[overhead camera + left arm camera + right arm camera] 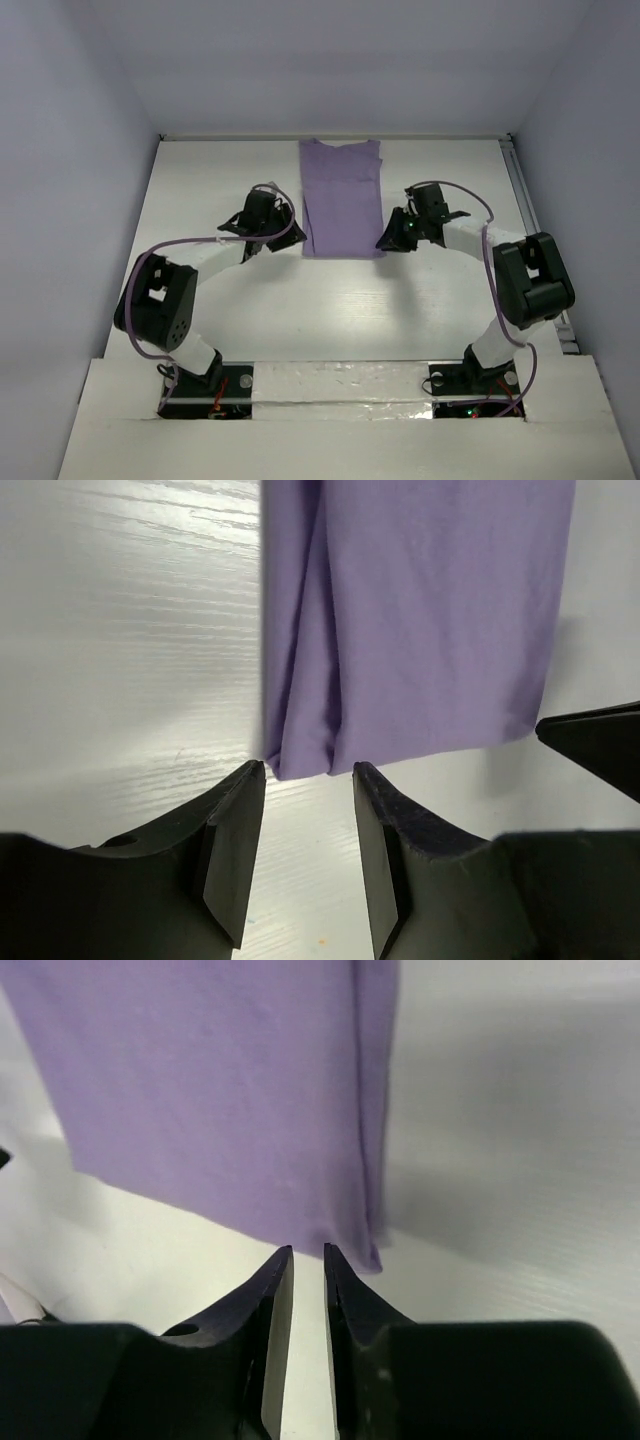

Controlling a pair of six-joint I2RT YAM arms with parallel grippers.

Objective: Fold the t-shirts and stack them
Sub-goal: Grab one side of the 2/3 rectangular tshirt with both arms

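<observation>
The t-shirt's hem corner is next to my right gripper's narrow fingers. Next, my right gripper opens and pinches that corner [370,1260] before it pulls the t-shirt nearer.
The lavender-purple t-shirt [342,198] lies flat on the white table as a long narrow folded strip at the back centre, its collar end away from the arms. My left gripper [291,228] is open and empty at the strip's near left corner. In the left wrist view that corner of the t-shirt [420,620] lies just beyond the gripper [308,770]. My right gripper [388,238] is at the near right corner. In the right wrist view the jaws stand narrowly apart and empty, and the gripper [308,1250] almost touches the hem of the t-shirt [220,1090].
The table [340,310] is enclosed by pale walls at the back and sides. A metal rail [540,250] runs along its right edge. A tip of the right gripper [600,745] shows in the left wrist view. The arm bases stand at the near edge.
</observation>
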